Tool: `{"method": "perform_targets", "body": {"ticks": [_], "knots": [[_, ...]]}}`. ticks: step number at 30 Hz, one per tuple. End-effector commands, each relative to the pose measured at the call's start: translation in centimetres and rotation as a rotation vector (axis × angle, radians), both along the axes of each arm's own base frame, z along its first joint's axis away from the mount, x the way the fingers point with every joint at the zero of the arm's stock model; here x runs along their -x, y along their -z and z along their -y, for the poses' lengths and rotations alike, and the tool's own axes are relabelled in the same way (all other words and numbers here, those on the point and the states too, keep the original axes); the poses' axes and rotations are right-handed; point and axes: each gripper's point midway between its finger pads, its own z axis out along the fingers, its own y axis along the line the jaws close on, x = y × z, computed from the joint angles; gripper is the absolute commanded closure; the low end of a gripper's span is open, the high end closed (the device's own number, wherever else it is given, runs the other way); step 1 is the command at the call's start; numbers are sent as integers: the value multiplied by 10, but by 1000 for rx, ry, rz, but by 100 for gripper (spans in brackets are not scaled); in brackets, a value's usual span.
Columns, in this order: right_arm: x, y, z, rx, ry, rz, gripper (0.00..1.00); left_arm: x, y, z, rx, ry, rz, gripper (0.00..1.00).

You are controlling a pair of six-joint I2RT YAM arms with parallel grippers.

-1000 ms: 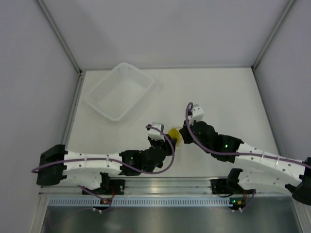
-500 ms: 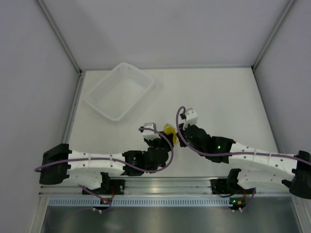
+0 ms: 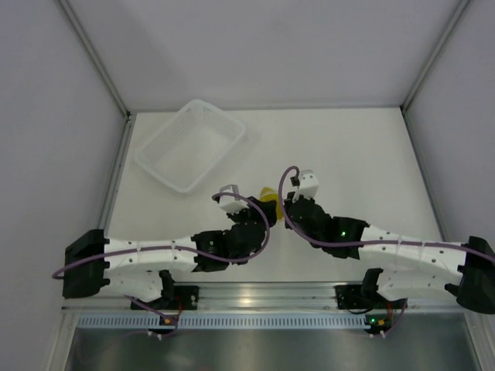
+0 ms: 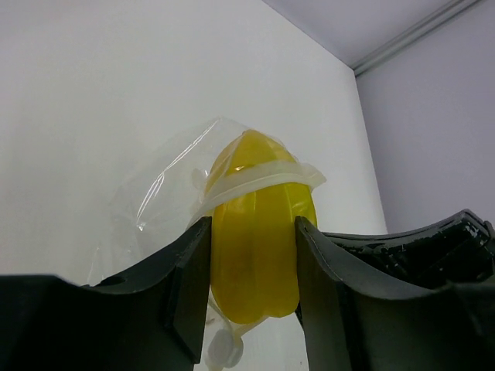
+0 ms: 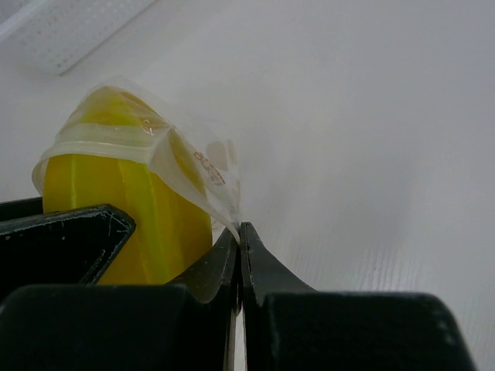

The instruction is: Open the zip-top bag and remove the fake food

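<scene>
My left gripper has the yellow fake food. Next, I let go of it with that gripper in the near end of the white basket tray (image 3: pixel 182 165).
The yellow fake food (image 4: pixel 254 247) sits only partly inside the clear zip-top bag (image 4: pixel 166 193), held above the table. My left gripper (image 4: pixel 253 267) is shut on the food, one finger on each side. My right gripper (image 5: pixel 240 236) is shut on the bag's edge (image 5: pixel 209 174), right beside the food (image 5: pixel 139 205). In the top view both grippers meet at the yellow lump (image 3: pixel 267 199) in the table's middle, the left gripper (image 3: pixel 251 218) below it and the right gripper (image 3: pixel 288 209) to its right. The bag's zip strip wraps over the food's top.
A translucent white basket tray (image 3: pixel 190 144) stands at the back left; its corner shows in the right wrist view (image 5: pixel 69 31). Grey walls enclose the white table (image 3: pixel 356 154) on three sides. A metal rail runs along the near edge.
Both grippers have moved left, the left one also slightly back, carrying the bag and food between them. The right arm has drawn closer to the left one.
</scene>
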Motion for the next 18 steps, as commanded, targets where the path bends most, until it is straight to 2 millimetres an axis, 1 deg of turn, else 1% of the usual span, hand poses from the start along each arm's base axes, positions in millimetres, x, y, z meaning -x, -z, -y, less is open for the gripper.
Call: {"method": "perform_targets", "body": {"ticks": [1, 2, 3, 6, 8, 9, 11, 12, 14, 15, 17, 18], "knots": [[-12, -5, 10, -9, 83, 47, 100, -3, -31, 0, 195, 43, -30, 100], [-14, -7, 11, -13, 85, 50, 100, -2, -30, 1, 197, 53, -35, 100], [-16, -8, 12, -13, 89, 53, 100, 0, -32, -2, 207, 62, -35, 100], [-22, -14, 13, -11, 101, 62, 100, 6, -28, -4, 214, 120, -74, 100], [-24, -16, 13, -9, 101, 66, 100, 5, -26, -5, 227, 157, -100, 100], [-27, -19, 14, -15, 110, 72, 100, 11, -21, 0, 233, 216, -130, 100], [-29, -22, 12, -19, 109, 80, 100, 8, -18, -3, 238, 229, -144, 100], [-31, -23, 13, -20, 115, 83, 100, 11, -15, -3, 234, 244, -148, 100], [-34, -26, 13, -20, 116, 84, 100, 14, -12, -2, 217, 278, -162, 100], [-37, -26, 14, -19, 119, 81, 100, 24, -9, 7, 216, 362, -194, 100], [-42, -31, 18, -26, 127, 90, 100, 17, -5, 5, 216, 376, -214, 100], [-43, -32, 19, -25, 122, 92, 100, 17, -4, 5, 206, 389, -216, 100]]}}
